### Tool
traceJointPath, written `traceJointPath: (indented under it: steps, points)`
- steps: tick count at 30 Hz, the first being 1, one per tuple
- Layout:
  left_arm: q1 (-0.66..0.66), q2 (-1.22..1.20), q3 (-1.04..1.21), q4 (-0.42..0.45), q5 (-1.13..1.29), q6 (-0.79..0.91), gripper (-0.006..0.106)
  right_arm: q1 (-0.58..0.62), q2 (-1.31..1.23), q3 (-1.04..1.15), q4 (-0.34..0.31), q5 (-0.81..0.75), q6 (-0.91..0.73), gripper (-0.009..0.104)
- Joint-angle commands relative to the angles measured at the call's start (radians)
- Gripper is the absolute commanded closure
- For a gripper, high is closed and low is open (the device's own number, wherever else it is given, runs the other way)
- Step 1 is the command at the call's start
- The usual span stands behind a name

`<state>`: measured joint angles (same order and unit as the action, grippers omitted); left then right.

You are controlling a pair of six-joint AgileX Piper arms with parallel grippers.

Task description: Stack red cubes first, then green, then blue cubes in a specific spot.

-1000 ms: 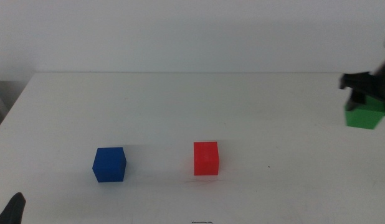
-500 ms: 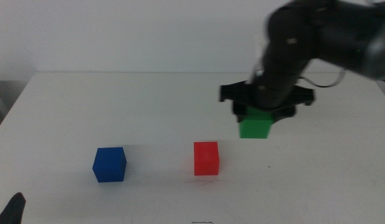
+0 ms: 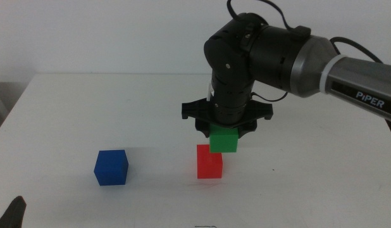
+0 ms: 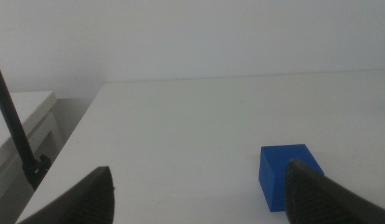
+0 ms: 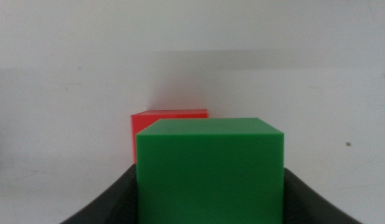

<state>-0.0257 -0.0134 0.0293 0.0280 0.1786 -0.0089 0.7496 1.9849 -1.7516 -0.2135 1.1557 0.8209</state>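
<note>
My right gripper has the green cube, which hangs just above the red cube now. It will let go of it on top of the red cube (image 3: 209, 152) (image 5: 170, 149).
The red cube (image 3: 209, 162) rests on the white table near the middle front. My right gripper (image 3: 223, 135) hangs just above and slightly right of it, shut on the green cube (image 3: 223, 140). In the right wrist view the green cube (image 5: 210, 168) fills the space between the jaws, with the red cube (image 5: 169, 118) showing behind it. The blue cube (image 3: 111, 167) sits on the table to the left, apart from the red one. In the left wrist view the blue cube (image 4: 290, 176) lies ahead of my left gripper (image 4: 199, 193), which is open and holds nothing; it waits at the front left corner.
The right arm (image 3: 290, 57) reaches in from the right, over the table's middle. A white side shelf (image 4: 18, 118) stands beyond the table's left edge. A tip of the left gripper (image 3: 12, 214) pokes in at the bottom left.
The right gripper has carried the green cube from the far right edge leftward and down, ending just above the red cube. Red and blue cubes have not moved.
</note>
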Motion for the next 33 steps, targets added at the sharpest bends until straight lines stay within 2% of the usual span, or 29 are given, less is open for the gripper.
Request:
traceJointPath:
  steps: [1, 15, 33]
  points:
    - [-0.001, -0.020, -0.003, 0.000, -0.084, -0.008, 0.007, 0.008, -0.052, -0.037, -0.013, -0.035, 0.002, 0.096]
    - [-0.001, -0.020, -0.003, 0.000, -0.084, -0.008, 0.007, 0.027, -0.004, -0.039, 0.002, -0.095, -0.002, 0.096]
    - [-0.001, -0.020, -0.003, 0.000, -0.084, -0.008, 0.007, 0.027, 0.046, -0.039, -0.009, -0.067, 0.010, 0.096]
